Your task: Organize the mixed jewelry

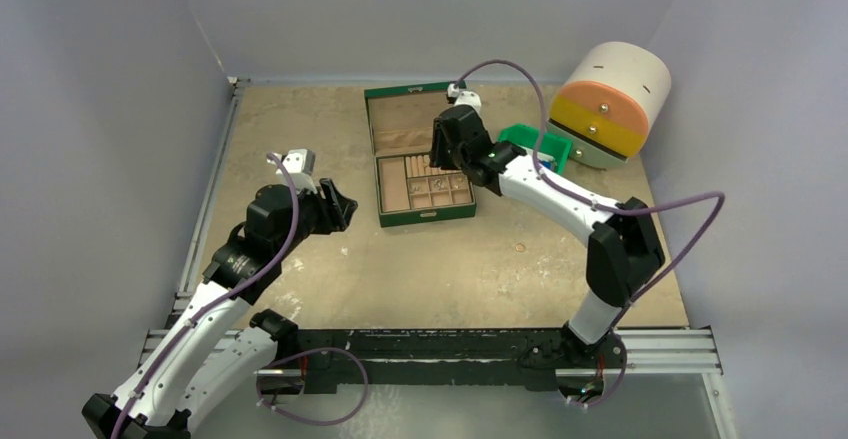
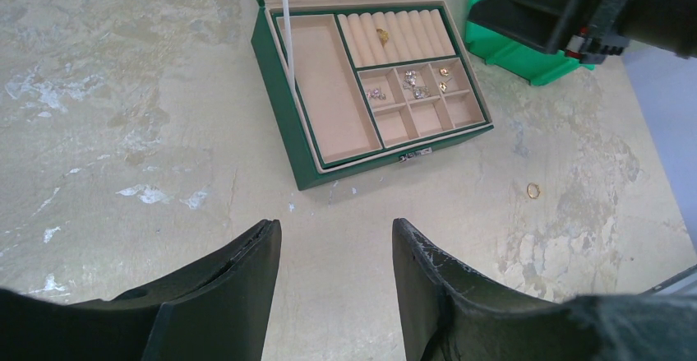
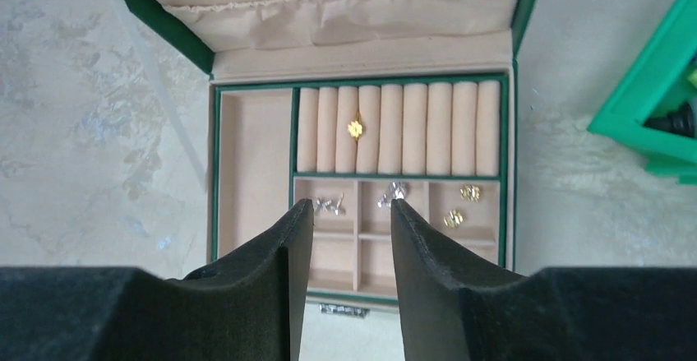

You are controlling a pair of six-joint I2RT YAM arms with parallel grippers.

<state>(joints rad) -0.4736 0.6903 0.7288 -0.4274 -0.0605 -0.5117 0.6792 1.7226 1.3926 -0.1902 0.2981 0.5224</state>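
Observation:
The robot's right gripper will next go to the small gold ring on the table and grab the ring's side [image 1: 523, 248] away from the green box.
The jewelry lies mostly in the open green box [image 1: 428, 215]. In the right wrist view a gold flower ring [image 3: 355, 127] sits in the ring rolls. Silvery pieces [image 3: 329, 205] and a silvery trinket [image 3: 396, 192] lie in two small compartments, and gold earrings [image 3: 469, 192] in a third. A small gold ring [image 2: 533, 190] lies loose on the table right of the box, also in the top view [image 1: 518, 249]. My right gripper [image 3: 352, 206] is open and empty, hovering over the box's small compartments. My left gripper [image 2: 335, 233] is open and empty, above bare table left of and in front of the box.
A green plastic bin [image 1: 535, 144] stands right of the box, close behind my right wrist. A round drawer unit with orange and yellow fronts [image 1: 610, 104] stands at the back right. The box lid [image 3: 329, 7] stands open at the far side.

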